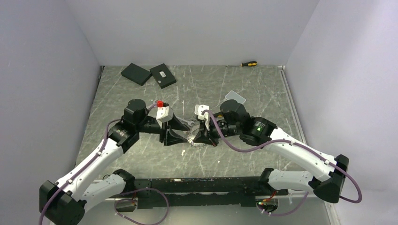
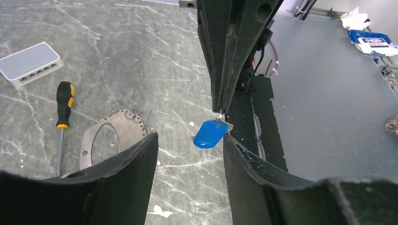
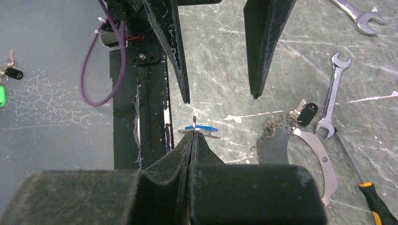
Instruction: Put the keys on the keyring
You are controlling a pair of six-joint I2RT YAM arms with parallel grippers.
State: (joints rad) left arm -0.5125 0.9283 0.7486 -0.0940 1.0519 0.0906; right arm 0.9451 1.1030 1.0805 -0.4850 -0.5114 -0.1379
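The fingers of the robot's right gripper cover most of the split ring, so the left gripper should take the ring's free edge (image 3: 194, 120) while the right gripper opens and grips again.
My right gripper (image 3: 192, 135) is shut on a small split ring carrying a key with a blue tag (image 3: 201, 127), held above the table. From the left wrist view the blue tag (image 2: 209, 133) hangs from the right gripper's tips, just beyond my open, empty left gripper (image 2: 190, 140). The keyring is a flat silver oval loop (image 3: 313, 152) with several small rings along its edge, lying on the table; it also shows in the left wrist view (image 2: 123, 125). A second key with a black fob (image 3: 307, 112) lies beside it. In the top view both grippers (image 1: 187, 132) (image 1: 202, 135) meet mid-table.
Two silver spanners (image 3: 334, 89) (image 3: 360, 15) and a yellow-and-black screwdriver (image 3: 373, 201) (image 2: 63, 105) lie near the loop. A white box (image 2: 30, 63) sits further off. Two black boxes (image 1: 149, 75) lie at the back. The black rail (image 3: 141, 93) marks the table's near edge.
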